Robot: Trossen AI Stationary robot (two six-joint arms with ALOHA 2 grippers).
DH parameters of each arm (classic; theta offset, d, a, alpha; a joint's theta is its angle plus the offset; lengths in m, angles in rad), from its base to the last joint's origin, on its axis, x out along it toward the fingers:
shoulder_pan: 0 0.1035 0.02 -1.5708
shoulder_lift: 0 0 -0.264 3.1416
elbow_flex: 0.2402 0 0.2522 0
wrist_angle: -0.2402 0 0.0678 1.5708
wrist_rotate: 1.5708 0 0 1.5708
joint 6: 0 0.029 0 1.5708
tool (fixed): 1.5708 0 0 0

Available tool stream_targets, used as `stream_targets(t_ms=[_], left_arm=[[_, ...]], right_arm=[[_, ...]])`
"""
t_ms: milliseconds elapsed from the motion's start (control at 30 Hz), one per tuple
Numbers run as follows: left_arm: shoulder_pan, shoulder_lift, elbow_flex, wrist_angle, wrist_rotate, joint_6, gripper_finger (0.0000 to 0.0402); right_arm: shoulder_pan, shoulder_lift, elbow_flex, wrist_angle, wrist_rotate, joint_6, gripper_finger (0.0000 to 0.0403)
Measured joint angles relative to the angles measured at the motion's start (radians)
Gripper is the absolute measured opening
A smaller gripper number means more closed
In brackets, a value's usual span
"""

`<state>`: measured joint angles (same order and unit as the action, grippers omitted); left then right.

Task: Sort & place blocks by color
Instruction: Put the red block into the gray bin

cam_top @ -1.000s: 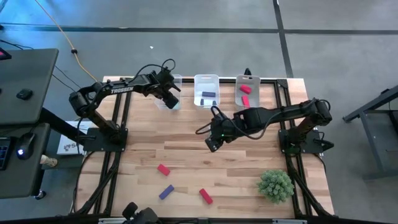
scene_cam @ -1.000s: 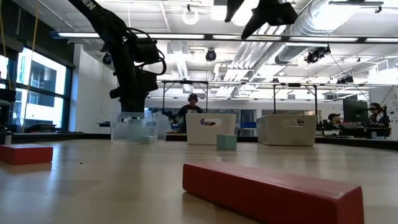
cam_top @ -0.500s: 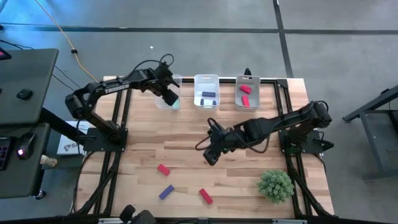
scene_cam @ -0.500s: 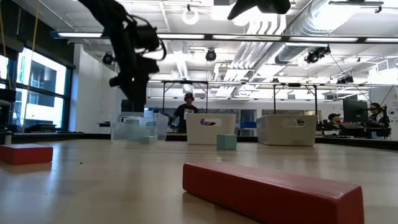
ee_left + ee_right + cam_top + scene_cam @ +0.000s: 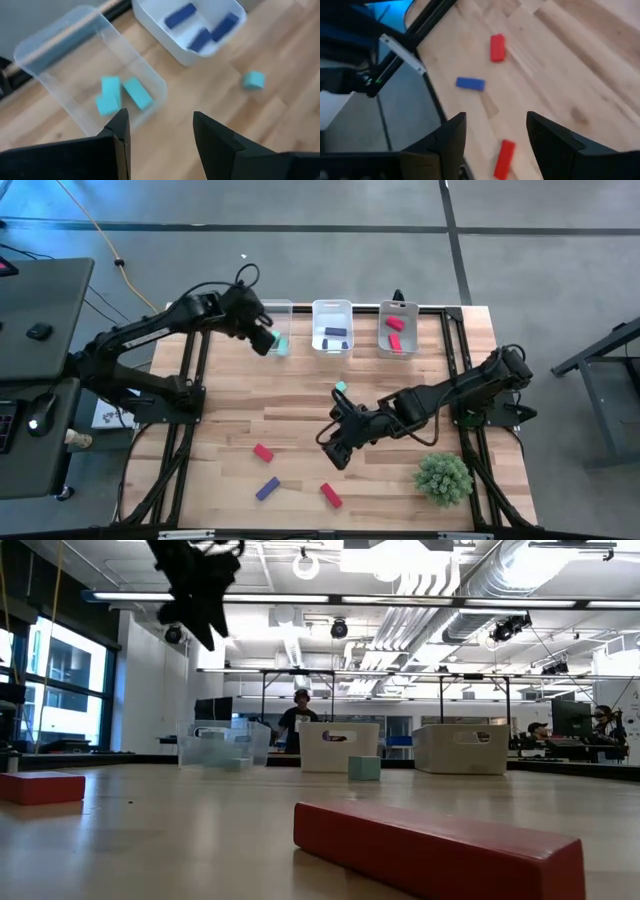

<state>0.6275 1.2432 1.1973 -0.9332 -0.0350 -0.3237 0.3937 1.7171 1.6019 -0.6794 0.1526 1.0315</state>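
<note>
My right gripper will next close across the middle of the red block [image 5: 331, 496] [image 5: 504, 160] nearest the spiky green plant.
My left gripper [image 5: 263, 340] hangs open, raised above the near left corner of the clear left bin [image 5: 276, 330]. In the left wrist view three teal blocks [image 5: 120, 95] lie on that bin's floor. My right gripper [image 5: 332, 454] is open and empty above the table's middle, over the near blocks. A red block [image 5: 263, 452], a purple block [image 5: 267, 488] and another red block [image 5: 331, 495] lie flat near the near edge. The right wrist view also shows the red block [image 5: 497, 47], the purple block [image 5: 470, 83] and the other red block [image 5: 505, 157]. A teal cube [image 5: 341, 388] sits alone mid-table.
The middle bin [image 5: 332, 326] holds purple blocks and the right bin [image 5: 397, 328] holds red ones; both stand along the far edge. A spiky green plant ball [image 5: 444, 477] sits at the near right. Bare wood lies between the bins and the near blocks.
My left gripper has risen out of the clear left bin and drawn slightly toward the table's left. My right gripper has travelled from mid-table toward the near edge, uncovering the teal cube in the high view. No block has moved.
</note>
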Motion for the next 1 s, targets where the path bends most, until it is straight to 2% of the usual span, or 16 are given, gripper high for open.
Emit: stream_targets(t_ms=[300, 433, 533, 1000], left_arm=[[-0.125, -0.104, 0.0, -0.143, -0.005, -0.117, 0.0131], [-0.16, -0.105, 0.0, -0.172, -0.055, -0.119, 0.0131], [-0.175, -0.103, 0.0, -0.178, -0.085, -0.126, 0.0131], [-0.185, -0.101, -0.082, -0.172, -0.089, -0.149, 0.0131]], right_arm=[[0.036, 0.105, 0.0, 0.011, -0.111, 0.102, 0.0197], [0.048, 0.151, -0.001, 0.009, -0.157, 0.158, 0.0197], [0.056, 0.178, 0.0, 0.015, -0.179, 0.197, 0.0197], [0.106, 0.305, 0.0, 0.032, -0.21, 0.27, 0.0197]])
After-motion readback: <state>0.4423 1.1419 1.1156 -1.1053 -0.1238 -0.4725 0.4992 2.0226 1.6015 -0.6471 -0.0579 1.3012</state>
